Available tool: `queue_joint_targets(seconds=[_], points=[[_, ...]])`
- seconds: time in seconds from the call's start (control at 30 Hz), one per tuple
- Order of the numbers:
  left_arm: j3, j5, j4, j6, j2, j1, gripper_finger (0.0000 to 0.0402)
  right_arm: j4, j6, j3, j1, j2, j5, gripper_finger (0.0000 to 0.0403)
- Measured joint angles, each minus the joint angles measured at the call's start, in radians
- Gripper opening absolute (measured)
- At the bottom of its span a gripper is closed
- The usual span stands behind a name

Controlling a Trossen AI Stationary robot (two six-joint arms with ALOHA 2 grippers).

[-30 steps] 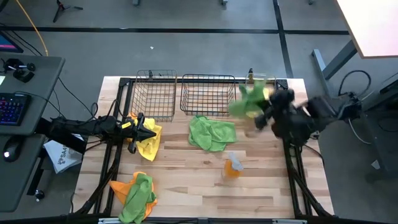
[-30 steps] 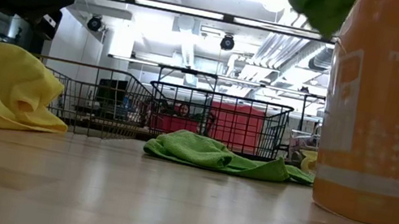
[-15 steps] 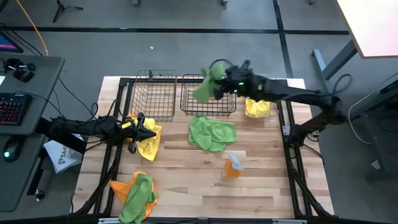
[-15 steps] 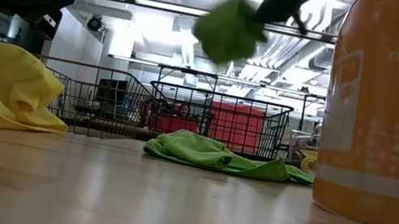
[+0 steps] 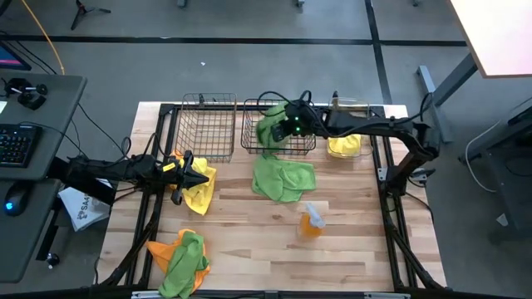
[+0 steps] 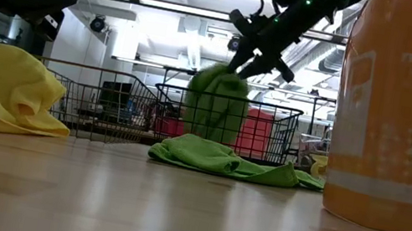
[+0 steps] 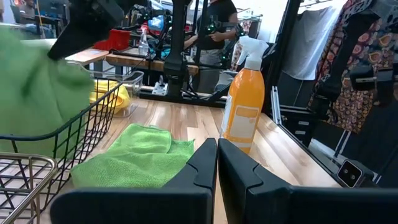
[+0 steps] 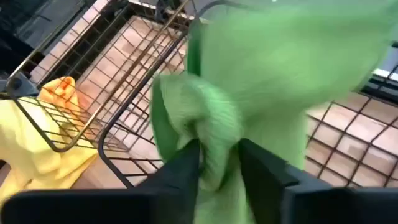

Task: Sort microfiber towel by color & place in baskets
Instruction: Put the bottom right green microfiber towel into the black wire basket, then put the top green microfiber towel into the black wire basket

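Next, I move my left gripper to the flat green towel in front of the baskets and close it on the towel's side (image 5: 266, 183) (image 7: 140, 169) facing my left gripper.
My right gripper (image 5: 288, 125) is over the right-hand wire basket (image 5: 301, 143), shut on a lime green towel (image 5: 269, 130) that hangs down into it (image 6: 215, 104). My left gripper (image 5: 199, 175) waits shut, level over a yellow towel (image 5: 198, 193) near the table's left edge; I cannot tell whether it touches the cloth. A second green towel (image 5: 283, 178) lies flat in front of the baskets. An orange and a green towel (image 5: 179, 254) lie heaped at the near left. Another yellow towel (image 5: 343, 146) sits in the clear bin (image 5: 366, 108). The left wire basket (image 5: 204, 126) holds nothing. My right gripper pinches a bunched fold of the green towel (image 8: 211, 140) between its two fingers (image 8: 184, 163), several layers thick. It comes slanting down from the table's right. The cloth hangs slack below the fingers inside the basket; whether its lower end (image 6: 207, 133) rests on the basket floor I cannot tell.
An orange spray bottle (image 5: 312, 221) stands on the table to the near right of the flat green towel. The baskets line the far edge. Bare wood lies between the heaped towels and the bottle. People stand in the room beyond the table.
My right arm has swung from over the clear bin toward the table's left, carrying the green towel high, then come down over the right wire basket. The towel, first lifted clear in the air, now hangs into the basket. The left arm has kept still.
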Motion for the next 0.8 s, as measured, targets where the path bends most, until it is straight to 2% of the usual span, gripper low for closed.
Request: queue_joint_targets(seconds=[0.17,0.27,0.43,0.57,0.7,0.8], points=[[0.0,0.0,0.0,0.0,0.0,0.0,0.0003,-0.054,-0.015,0.001,-0.011,-0.054,-0.027,0.0224],[0.0,0.0,0.0,0.0,0.0,0.0,0.0003,-0.073,-0.021,0.002,-0.011,-0.105,-0.066,0.0256],[0.0,0.0,0.0,0.0,0.0,0.0,0.0003,-0.102,-0.014,0.003,0.015,-0.214,-0.265,0.0267],[0.0,0.0,0.034,0.0,0.0,0.0,0.0003,-0.225,0.026,0.003,0.098,-0.272,-0.388,0.0268],[0.0,-0.005,0.225,-0.076,0.001,0.0,0.0003,-0.376,0.049,0.003,0.237,-0.306,-0.382,0.0268],[0.0,-0.123,0.431,-0.137,0.005,0.0,0.0003,-0.485,0.106,0.003,0.347,-0.315,-0.327,0.0268]])
